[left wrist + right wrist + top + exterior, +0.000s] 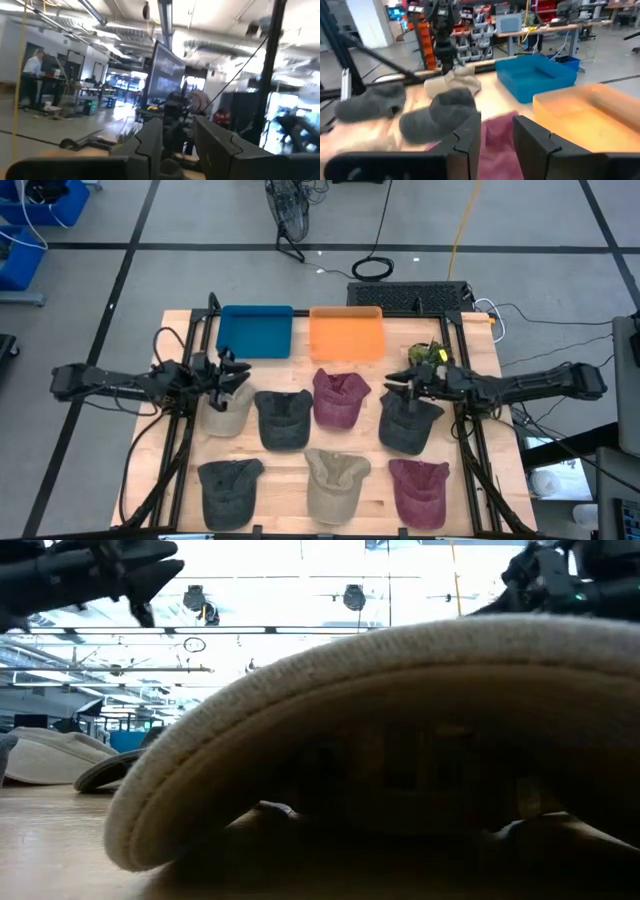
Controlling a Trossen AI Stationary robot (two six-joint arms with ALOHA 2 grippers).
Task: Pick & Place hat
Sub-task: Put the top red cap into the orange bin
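The maroon cap nearest the orange tray is the next one for my right gripper, which should move to it and close on the cap's side (356,395) (498,159) facing my right arm.
Several caps lie crown up on the wooden table in the high view. My left gripper (236,374) hovers open over the far edge of a beige cap (227,412). My right gripper (402,388) hovers open over the far edge of a dark grey cap (408,425). Between them lie another dark grey cap (283,418) and a maroon cap (340,398). The left wrist view shows the open left gripper (177,127) pointing level toward the right arm. In the right wrist view the maroon cap (497,142) appears ahead, between the fingertips of the open right gripper (496,122).
A blue tray (255,332) and an orange tray (347,333) sit at the table's far edge. The near row holds a dark grey cap (228,490), a khaki cap (336,483) and a maroon cap (418,492). The khaki cap's brim (330,710) fills the low view.
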